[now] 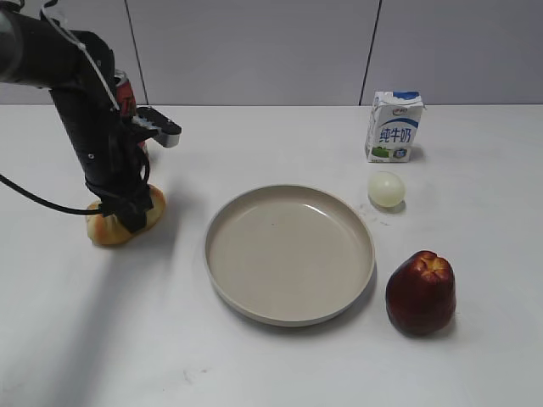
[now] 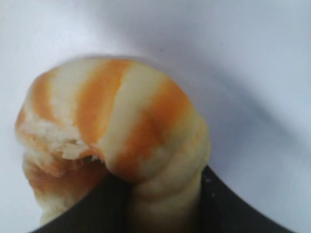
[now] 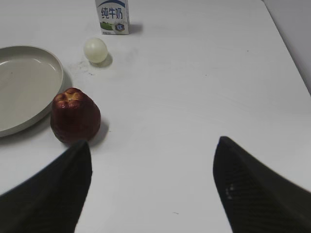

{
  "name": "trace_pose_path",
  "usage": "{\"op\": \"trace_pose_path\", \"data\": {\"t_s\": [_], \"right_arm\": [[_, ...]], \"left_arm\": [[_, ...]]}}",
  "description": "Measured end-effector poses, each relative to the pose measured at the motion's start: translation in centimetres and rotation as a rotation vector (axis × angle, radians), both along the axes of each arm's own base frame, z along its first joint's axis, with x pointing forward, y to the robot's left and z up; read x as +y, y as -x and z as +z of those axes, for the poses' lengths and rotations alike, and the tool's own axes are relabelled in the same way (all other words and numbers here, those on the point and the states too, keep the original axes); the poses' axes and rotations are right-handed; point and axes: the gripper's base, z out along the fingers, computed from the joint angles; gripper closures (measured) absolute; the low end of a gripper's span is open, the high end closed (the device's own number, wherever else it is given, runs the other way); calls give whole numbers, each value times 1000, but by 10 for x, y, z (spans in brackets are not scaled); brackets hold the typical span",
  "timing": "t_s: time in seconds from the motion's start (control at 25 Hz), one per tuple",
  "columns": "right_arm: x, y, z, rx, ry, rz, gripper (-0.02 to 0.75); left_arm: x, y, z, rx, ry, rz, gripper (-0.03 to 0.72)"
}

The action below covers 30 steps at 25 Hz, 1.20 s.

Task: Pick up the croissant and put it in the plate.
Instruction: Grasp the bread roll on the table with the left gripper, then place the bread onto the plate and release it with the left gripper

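Observation:
The beige plate is empty. Next, my left gripper lets go of the croissant near the middle of the empty beige plate [image 1: 297,254].
The croissant [image 1: 103,229], pale yellow with orange-brown stripes, rests on the white table at the left. My left gripper [image 1: 127,216] comes down on it from above, and its black fingers are closed on the pastry's two sides. The left wrist view is filled by the croissant [image 2: 121,121], with the left gripper [image 2: 165,194] clamped round its lower end. The beige plate [image 1: 288,254] lies in the middle of the table, to the right of the croissant, and holds nothing. It also shows in the right wrist view [image 3: 24,82]. My right gripper [image 3: 153,150] is open over bare table.
A dark red apple [image 1: 421,292] [image 3: 75,116] stands just right of the plate. A small pale egg [image 1: 385,189] [image 3: 95,49] and a milk carton [image 1: 394,127] [image 3: 112,15] are behind it. A red can [image 1: 125,89] is partly hidden behind the left arm.

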Motion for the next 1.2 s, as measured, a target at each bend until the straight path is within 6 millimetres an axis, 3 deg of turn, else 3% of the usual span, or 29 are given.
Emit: {"op": "trace_pose_path", "data": {"t_s": [0.12,0.32,0.4,0.52,0.68,0.92,1.2], "right_arm": [[0,0,0,0,0,0,150],[0,0,0,0,0,0,150],[0,0,0,0,0,0,150],[0,0,0,0,0,0,150],[0,0,0,0,0,0,150],[0,0,0,0,0,0,150],[0,0,0,0,0,0,150]], "left_arm": [[1,4,11,7,10,1,443],[-5,16,62,-104,6,-59,453],[-16,26,81,-171,-30,-136,453],[-51,49,97,-240,-34,-263,454],[-106,78,93,-319,-16,-438,455],[-170,110,62,-422,30,-627,455],[-183,114,22,-374,6,-663,477]]}}
